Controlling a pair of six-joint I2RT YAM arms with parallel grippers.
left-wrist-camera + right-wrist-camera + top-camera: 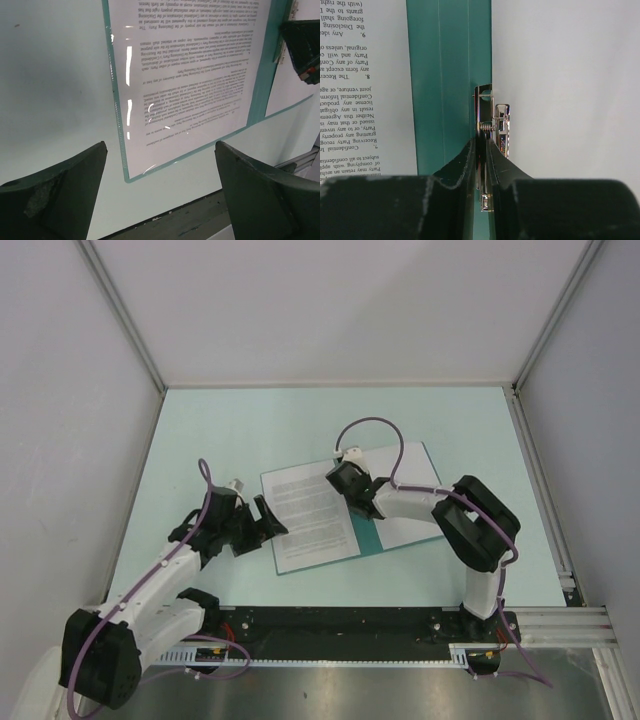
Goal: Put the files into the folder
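My left gripper should grip the teal folder at the near edge (322, 564) (194, 153) below the printed sheet, to fold that half over.
The teal folder (366, 536) lies open on the table. The printed sheet (310, 512) lies on its left half and the nearly blank sheet (412, 466) on its right half. My right gripper (350, 486) is over the spine; in the right wrist view it (482, 146) is shut on the folder's metal clip (492, 116), between the teal spine (447, 75), the printed sheet (365, 85) and the blank sheet (565, 75). My left gripper (270, 520) is open and empty by the folder's left edge; its wrist view shows it (160, 185) above the folder's corner (127, 176) and the printed sheet (185, 75).
The pale mint tabletop (230, 430) is bounded by white walls at the back and sides. A black base rail (340, 625) and metal framing run along the near edge, also seen in the left wrist view (190, 220).
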